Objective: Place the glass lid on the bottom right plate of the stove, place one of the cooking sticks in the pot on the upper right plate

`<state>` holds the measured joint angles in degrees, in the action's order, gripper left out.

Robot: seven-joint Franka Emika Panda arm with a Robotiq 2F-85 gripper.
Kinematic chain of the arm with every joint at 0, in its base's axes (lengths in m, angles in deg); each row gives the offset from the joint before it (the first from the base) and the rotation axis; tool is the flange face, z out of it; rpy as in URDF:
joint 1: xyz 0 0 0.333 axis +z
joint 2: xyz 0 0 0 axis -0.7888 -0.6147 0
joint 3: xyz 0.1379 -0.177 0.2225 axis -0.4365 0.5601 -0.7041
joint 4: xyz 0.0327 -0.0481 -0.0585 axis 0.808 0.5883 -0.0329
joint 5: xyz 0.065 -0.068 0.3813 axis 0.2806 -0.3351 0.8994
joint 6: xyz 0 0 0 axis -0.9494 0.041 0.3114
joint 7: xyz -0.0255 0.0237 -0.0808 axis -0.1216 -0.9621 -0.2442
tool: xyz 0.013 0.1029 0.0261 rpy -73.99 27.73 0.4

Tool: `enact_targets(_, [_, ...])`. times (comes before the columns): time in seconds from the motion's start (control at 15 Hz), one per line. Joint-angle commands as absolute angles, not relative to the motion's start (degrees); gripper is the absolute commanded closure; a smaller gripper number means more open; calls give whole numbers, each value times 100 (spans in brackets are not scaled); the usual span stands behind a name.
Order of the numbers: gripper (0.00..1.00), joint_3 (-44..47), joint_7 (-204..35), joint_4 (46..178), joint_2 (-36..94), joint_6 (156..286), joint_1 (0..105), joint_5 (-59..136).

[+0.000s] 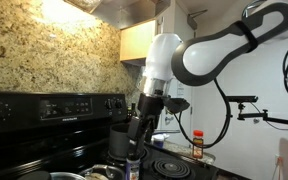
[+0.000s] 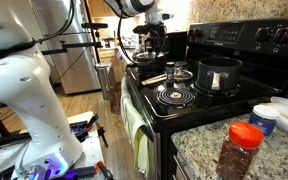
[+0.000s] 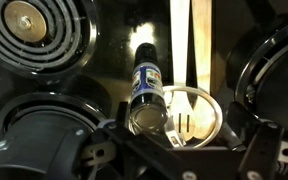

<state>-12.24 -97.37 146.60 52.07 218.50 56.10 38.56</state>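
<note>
I should next move my gripper to the glass lid's handle (image 1: 102, 170) (image 3: 172, 131), beside the bottle with the blue label, and close it there.
The glass lid (image 3: 206, 128) lies on the stove's centre strip, over the head of a slotted wooden spatula (image 3: 185, 121). Wooden cooking sticks (image 3: 200, 40) stretch away from it. The lid (image 2: 178, 72) and sticks (image 2: 155, 78) also show in an exterior view, between the burners. A black pot (image 2: 219, 73) stands on a burner; it also shows in an exterior view (image 1: 119, 136). My gripper (image 3: 159, 150) hangs above the lid, open and empty. It shows in both exterior views (image 1: 142, 125) (image 2: 149, 45).
A bottle with a blue label (image 3: 147, 90) stands right beside the lid, under my gripper. A bare coil burner (image 2: 174, 96) is near the front of the stove. A red-capped spice jar (image 2: 242, 148) and white containers (image 2: 276, 116) sit on the granite counter.
</note>
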Motion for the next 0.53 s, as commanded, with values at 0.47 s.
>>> enact_targets(0.47, [0,-1261,-9824,13173,4064,21631,6089,2954])
